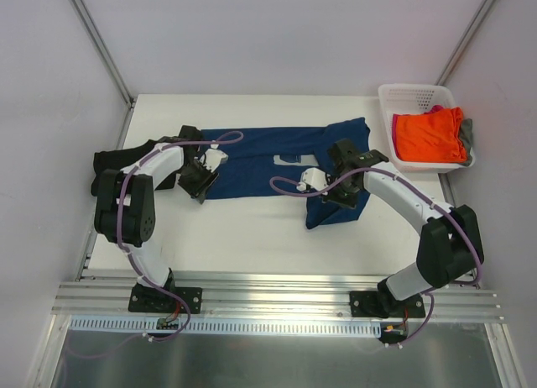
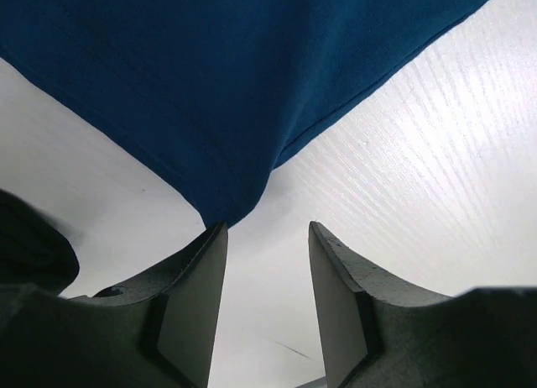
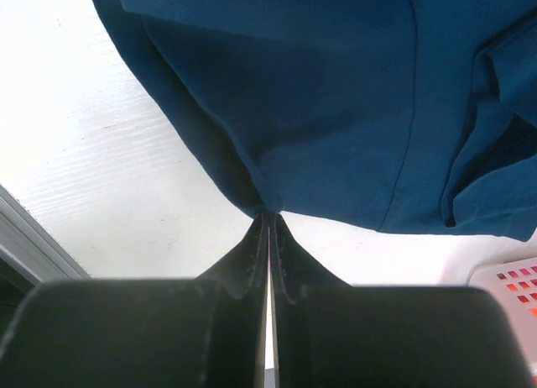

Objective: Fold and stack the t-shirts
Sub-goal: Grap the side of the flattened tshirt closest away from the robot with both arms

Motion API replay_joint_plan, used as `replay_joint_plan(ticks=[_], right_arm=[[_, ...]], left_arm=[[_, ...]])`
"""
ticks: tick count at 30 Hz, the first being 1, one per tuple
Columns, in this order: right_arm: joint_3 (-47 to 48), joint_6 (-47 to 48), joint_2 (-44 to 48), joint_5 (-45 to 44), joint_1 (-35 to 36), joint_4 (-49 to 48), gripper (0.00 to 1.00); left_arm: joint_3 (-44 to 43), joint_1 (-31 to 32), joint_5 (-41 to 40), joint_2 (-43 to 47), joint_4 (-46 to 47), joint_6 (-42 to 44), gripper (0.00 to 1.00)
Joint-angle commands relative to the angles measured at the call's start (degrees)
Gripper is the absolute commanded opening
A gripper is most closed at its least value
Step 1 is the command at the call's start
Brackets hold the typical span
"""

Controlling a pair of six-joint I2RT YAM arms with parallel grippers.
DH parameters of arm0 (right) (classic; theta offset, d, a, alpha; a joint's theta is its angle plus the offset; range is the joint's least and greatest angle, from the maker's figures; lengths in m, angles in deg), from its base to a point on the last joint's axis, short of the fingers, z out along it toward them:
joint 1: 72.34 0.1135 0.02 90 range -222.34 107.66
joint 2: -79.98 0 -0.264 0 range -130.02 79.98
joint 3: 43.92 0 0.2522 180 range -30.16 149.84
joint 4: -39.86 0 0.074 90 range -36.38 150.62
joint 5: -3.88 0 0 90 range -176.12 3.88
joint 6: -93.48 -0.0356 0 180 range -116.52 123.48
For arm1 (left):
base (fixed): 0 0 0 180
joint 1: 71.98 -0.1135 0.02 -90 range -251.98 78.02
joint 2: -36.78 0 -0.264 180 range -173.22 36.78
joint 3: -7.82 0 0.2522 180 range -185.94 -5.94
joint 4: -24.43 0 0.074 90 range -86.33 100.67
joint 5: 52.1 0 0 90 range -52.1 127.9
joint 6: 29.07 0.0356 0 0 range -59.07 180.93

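Observation:
The near corner of the navy blue t-shirt lies off to the side of the left gripper's fingers, so the robot should move over and pinch that corner (image 2: pixel 233 199) before folding.
The navy blue t-shirt (image 1: pixel 268 161) lies spread across the table's middle, pale print partly showing. My left gripper (image 1: pixel 198 183) is open at its near left corner; in the left wrist view the cloth corner (image 2: pixel 226 199) sits just past the fingertips, between them nothing. My right gripper (image 1: pixel 334 195) is shut on a pinch of the shirt's near right edge (image 3: pixel 268 205), which hangs folded over the right part. A black t-shirt (image 1: pixel 126 159) lies bunched at the left under my left arm. Orange (image 1: pixel 428 134), pink and grey shirts fill the basket.
A white plastic basket (image 1: pixel 403 94) stands at the back right corner of the white table (image 1: pixel 252 237). A metal rail (image 1: pixel 277 291) runs along the near edge. Frame posts rise at both back corners.

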Motion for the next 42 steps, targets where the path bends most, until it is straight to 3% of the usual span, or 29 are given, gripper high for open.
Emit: replay_joint_plan(ticks=[1,14,17,18,20,31,42], right_arm=[[2.8,-0.9,-0.4,1.4,-0.4,0.7,0.00],[2.5,-1.6,-0.2,0.7,-0.4,1.3,0.00],[2.3,-1.6,-0.3,0.7,-0.4,1.3,0.01],[2.4,-1.7,-0.4,0.7,-0.3,1.2,0.01],[2.7,-1.7,-0.5,0.6,-0.4,1.2,0.01],[12.8,-7.4,-1.3,2.7,-9.8,2.6,0.01],[20.3,-8.5,-5.9,3.6,-14.4,2.6,0.01]], left_arm=[[-0.5,0.2,0.2,-0.3,-0.7,0.8,0.44],[-5.1,-0.7,-0.8,-6.0,0.7,2.9,0.41],[-5.4,-1.1,-0.8,-6.5,0.7,3.0,0.26],[-5.4,-1.3,-0.7,-6.6,0.7,3.0,0.12],[-5.3,-1.5,-0.3,-6.3,0.7,2.9,0.00],[-4.9,-3.6,-0.1,1.9,0.7,4.1,0.00],[-12.9,-3.6,1.3,2.3,-2.0,7.2,0.00]])
